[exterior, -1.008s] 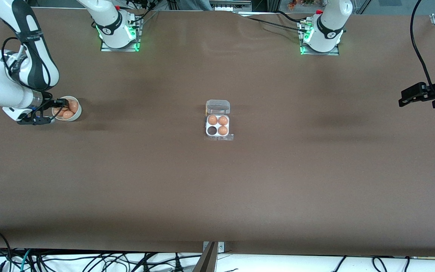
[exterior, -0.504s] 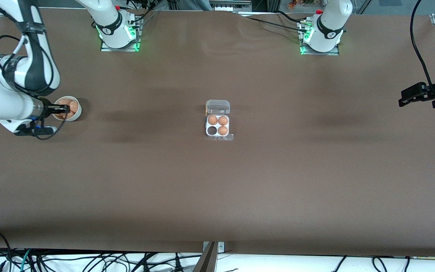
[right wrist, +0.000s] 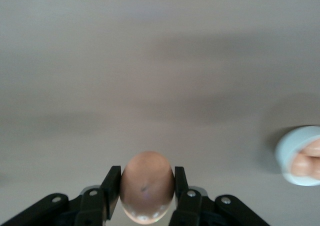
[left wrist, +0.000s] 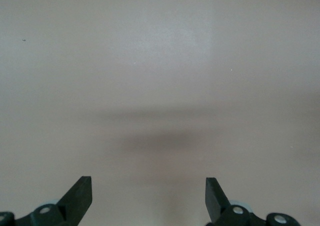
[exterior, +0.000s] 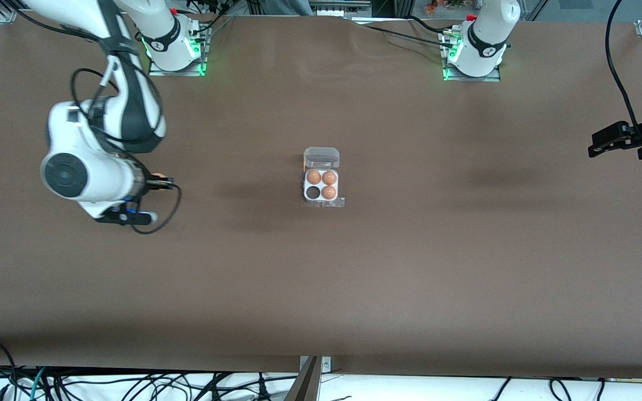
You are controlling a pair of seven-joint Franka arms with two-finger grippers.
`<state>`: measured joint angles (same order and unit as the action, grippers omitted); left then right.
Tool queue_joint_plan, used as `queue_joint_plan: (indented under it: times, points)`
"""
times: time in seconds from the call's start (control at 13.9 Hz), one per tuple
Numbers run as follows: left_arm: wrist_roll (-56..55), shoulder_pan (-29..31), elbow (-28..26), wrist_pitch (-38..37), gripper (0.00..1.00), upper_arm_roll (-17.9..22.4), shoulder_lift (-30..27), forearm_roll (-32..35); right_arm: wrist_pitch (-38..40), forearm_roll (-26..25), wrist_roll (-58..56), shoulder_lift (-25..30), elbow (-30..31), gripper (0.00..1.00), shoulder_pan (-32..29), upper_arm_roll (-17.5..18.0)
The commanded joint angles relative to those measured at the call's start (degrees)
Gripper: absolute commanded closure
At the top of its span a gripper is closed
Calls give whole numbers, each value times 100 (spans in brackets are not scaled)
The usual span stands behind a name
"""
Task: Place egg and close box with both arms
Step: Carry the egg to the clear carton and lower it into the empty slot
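Next, I open my right gripper to let go of the orange-brown egg, still held above bare table, in the empty cell of the open box [exterior: 312, 192].
My right gripper [exterior: 160, 181] is shut on the orange-brown egg [right wrist: 147, 186], held above bare table between the right arm's end and the box. In the front view only a sliver of the egg [exterior: 159, 176] shows. The box [exterior: 321, 186] lies open mid-table, its clear lid [exterior: 321, 157] folded flat toward the robots' bases. Three eggs fill its cells; the cell [exterior: 313, 192] nearest the front camera toward the right arm's end is empty. My left gripper [exterior: 605, 143] waits open and empty above the table's edge at the left arm's end; its fingers [left wrist: 80, 196] show only bare table.
A round white bowl [right wrist: 300, 156] with more eggs shows in the right wrist view; the right arm hides it in the front view. Cables hang along the table's front edge.
My right gripper has risen out of the bowl with an egg and swung toward the box. The left arm has not moved.
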<state>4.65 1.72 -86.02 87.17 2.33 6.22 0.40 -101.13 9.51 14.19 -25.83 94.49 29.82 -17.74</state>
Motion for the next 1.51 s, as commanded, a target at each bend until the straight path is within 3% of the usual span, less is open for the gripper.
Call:
queue_joint_plan:
  times: [0.0, 0.36, 0.5, 0.72, 1.44]
  points:
    - [-43, 12, 121, -103, 0, -14, 37, -40, 191, 673, 635, -772, -992, 64, 408, -72]
    - [-43, 21, 121, -103, 0, -14, 37, -40, -264, 1236, 1981, -1582, -1951, 64, 1113, -54]
    - [-43, 21, 121, -103, 0, -14, 37, -40, -660, 1562, 2192, -1714, -1970, 65, 1219, 173]
    - [-43, 21, 121, -103, 0, -14, 37, -40, -960, 1554, 2580, -1820, -1970, 65, 1228, 551]
    - [-43, 21, 121, -103, 0, -14, 37, -40, -1304, 1580, 2905, -2180, -1970, 65, 1755, 640]
